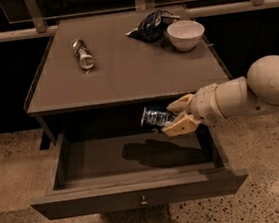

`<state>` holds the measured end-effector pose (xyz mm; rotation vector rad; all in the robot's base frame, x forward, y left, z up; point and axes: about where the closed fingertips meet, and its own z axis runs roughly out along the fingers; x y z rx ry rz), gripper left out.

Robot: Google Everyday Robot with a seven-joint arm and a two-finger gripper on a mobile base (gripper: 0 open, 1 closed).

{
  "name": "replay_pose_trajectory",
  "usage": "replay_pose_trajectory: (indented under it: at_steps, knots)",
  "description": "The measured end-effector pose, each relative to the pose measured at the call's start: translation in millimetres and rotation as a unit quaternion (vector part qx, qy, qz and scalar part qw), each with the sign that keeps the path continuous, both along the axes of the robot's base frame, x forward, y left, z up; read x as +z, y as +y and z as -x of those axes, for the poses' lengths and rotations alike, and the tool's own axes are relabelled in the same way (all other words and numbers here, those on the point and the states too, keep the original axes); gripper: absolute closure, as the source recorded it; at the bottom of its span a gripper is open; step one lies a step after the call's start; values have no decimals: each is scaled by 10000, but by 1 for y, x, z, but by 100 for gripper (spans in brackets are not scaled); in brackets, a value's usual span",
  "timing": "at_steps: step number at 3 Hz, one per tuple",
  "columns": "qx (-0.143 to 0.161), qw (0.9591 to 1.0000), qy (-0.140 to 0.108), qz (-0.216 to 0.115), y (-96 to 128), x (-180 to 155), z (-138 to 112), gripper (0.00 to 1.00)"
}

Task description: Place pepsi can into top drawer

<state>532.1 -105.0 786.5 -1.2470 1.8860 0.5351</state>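
The robot's gripper will let go of the pepsi can on the drawer's bottom, at the back part of its shadow (162, 143).
The pepsi can (156, 117), dark blue with a silver end, lies sideways in my gripper (174, 116), which is shut on it. The gripper reaches in from the right and holds the can in the air above the right half of the open top drawer (139, 194). The drawer is pulled fully out below the tabletop, with a small round knob (143, 201) on its front panel. The can's shadow falls on the drawer floor beneath it. The drawer holds nothing else that I can see.
On the tabletop (124, 70) a slim silver can (82, 54) lies on its side at the left, a dark blue snack bag (151, 25) and a white bowl (185, 34) sit at the back right. A railing runs behind. Speckled floor surrounds the cabinet.
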Motion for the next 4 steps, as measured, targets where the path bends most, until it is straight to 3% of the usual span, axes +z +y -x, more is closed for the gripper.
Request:
replay_pose_trajectory:
  at_steps: [2,4]
  knots:
    - [-244,9975,664,-82,-5,-63,2,100]
    - [-370,9913,1261,0,-11,-113,-2,100]
